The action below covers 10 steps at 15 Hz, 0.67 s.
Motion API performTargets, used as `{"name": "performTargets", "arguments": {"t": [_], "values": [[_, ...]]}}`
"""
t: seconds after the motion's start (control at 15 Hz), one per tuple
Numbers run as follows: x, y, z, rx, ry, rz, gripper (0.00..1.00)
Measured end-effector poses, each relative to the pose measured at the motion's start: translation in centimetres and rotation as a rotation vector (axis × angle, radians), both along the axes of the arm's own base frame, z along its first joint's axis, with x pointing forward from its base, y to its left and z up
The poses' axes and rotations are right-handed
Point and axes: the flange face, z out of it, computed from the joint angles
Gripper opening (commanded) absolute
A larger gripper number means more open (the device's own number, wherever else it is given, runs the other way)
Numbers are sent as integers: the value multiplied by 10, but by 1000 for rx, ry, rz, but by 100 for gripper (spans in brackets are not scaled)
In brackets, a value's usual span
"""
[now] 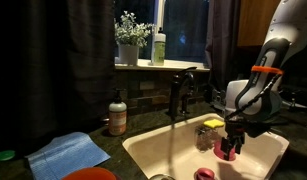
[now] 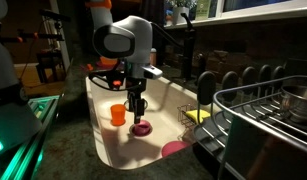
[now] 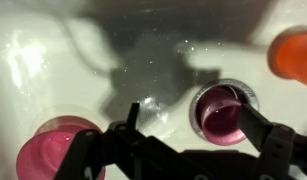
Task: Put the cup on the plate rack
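Observation:
Next, the robot's gripper needs to move to the magenta-pink cup by the drain ring and close on the cup's rim [image 1: 210, 171] [image 3: 206, 128] on the side facing the pink-red bowl.
The magenta-pink cup [image 3: 221, 112] stands upright, rim up, on the floor of the cream-white sink, in the drain ring. It shows in both exterior views [image 1: 228, 152] [image 2: 141, 128]. My gripper [image 3: 190, 112] is open and hangs above the cup [image 1: 229, 140] [image 2: 140, 112], a little off to one side. The left finger is over bare sink. The right finger reaches over the cup's right rim. The dark wire plate rack [image 2: 263, 115] stands on the counter beside the sink, well away from the gripper.
Also in the sink [image 2: 103, 150] are an orange cup [image 2: 117, 114] [image 3: 293, 52], a flat pink-red bowl [image 2: 173, 149] [image 3: 48, 150] and a yellow sponge [image 2: 196, 116] [image 1: 211, 124]. A faucet [image 1: 178, 95], soap bottle [image 1: 117, 115] and blue cloth [image 1: 68, 152] stand around it.

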Motion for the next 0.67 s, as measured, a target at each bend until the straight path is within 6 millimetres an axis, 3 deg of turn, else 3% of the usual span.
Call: {"name": "performTargets", "arguments": {"t": [0.33, 0.67], "values": [[-13, 3, -40, -21, -30, -81, 100], [-6, 6, -56, -8, -63, -146, 100]]}}
